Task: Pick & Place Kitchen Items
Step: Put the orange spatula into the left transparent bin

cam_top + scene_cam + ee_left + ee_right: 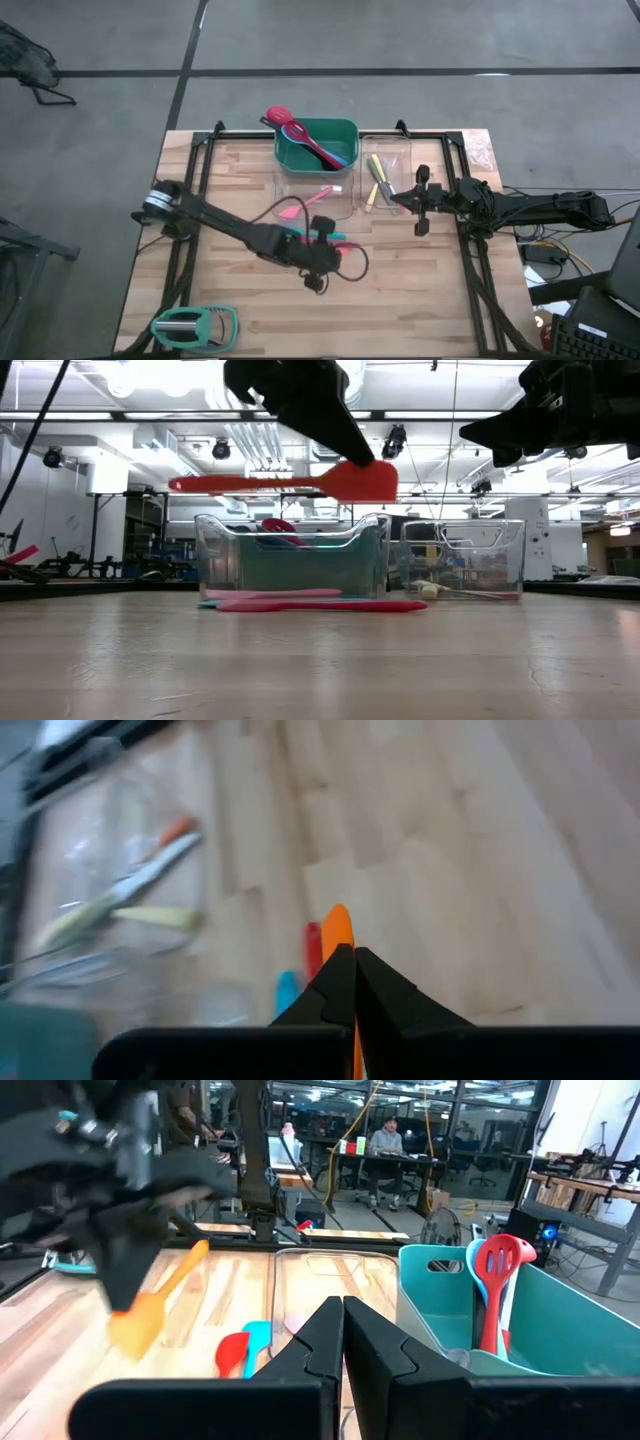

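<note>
The left gripper should release the orange-red spatula inside the clear bin (325, 203) in front of the green bin.
My left gripper (352, 458) is shut on an orange-red spatula (285, 483) held in the air above the table's middle. The spatula also shows in the right wrist view (150, 1305). A red utensil (330, 605) and a blue one (258, 1342) lie flat on the table below it, and a pink one lies in the clear bin. My right gripper (342, 1315) is shut and empty, above the table's right side (420, 205). A red slotted spoon (500, 1280) stands in the green bin (316, 148). My left gripper pinches the spatula between its two fingers by the blade (345, 472). The fingers slant down from above. The blade's end (338, 925) sticks out past the fingertips, edge-on. The spatula is lifted clear and level, its handle (220, 484) reaching toward the table's left.
A clear bin (290, 555) stands in front of the green bin. A second clear bin (385, 180) to its right holds yellow utensils. A mint-green and grey gadget (195, 326) lies at the near left corner. A person sits at a desk beyond the table (385, 1135).
</note>
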You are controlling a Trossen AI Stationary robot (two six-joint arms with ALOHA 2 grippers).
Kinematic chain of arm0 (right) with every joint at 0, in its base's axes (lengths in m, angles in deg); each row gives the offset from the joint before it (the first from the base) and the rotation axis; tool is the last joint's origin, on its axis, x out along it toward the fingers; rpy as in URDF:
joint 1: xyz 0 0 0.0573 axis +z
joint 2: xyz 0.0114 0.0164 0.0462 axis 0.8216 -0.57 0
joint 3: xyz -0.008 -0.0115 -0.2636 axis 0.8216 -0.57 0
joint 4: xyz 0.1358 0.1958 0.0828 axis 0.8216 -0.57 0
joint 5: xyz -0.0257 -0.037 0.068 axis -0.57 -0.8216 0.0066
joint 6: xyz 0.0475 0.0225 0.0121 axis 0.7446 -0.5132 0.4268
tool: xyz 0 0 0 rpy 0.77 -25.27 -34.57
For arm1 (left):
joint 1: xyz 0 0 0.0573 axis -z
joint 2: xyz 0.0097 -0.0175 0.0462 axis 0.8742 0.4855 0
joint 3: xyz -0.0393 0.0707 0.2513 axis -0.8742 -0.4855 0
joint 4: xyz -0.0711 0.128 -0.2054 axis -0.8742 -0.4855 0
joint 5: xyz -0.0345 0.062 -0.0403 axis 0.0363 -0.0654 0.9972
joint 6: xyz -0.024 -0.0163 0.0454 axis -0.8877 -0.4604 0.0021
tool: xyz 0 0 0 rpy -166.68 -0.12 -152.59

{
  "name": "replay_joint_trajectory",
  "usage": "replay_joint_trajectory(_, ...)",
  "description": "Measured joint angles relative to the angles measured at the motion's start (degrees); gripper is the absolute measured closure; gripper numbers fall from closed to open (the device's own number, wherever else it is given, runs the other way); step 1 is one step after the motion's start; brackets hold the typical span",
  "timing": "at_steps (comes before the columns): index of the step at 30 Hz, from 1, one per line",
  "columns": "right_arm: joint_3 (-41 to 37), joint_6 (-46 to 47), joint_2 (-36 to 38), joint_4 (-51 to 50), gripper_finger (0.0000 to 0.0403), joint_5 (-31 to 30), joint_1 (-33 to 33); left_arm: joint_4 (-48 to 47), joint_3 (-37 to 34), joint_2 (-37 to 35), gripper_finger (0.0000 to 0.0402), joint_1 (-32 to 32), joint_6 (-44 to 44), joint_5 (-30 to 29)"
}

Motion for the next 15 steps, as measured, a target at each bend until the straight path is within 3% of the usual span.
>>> replay_joint_trajectory(15,0.00,0.00,-0.03,-0.02,0.0394,0.00,0.00,-3.14,-0.09,-6.51,0.0401,-11.06,5.35,-0.66)
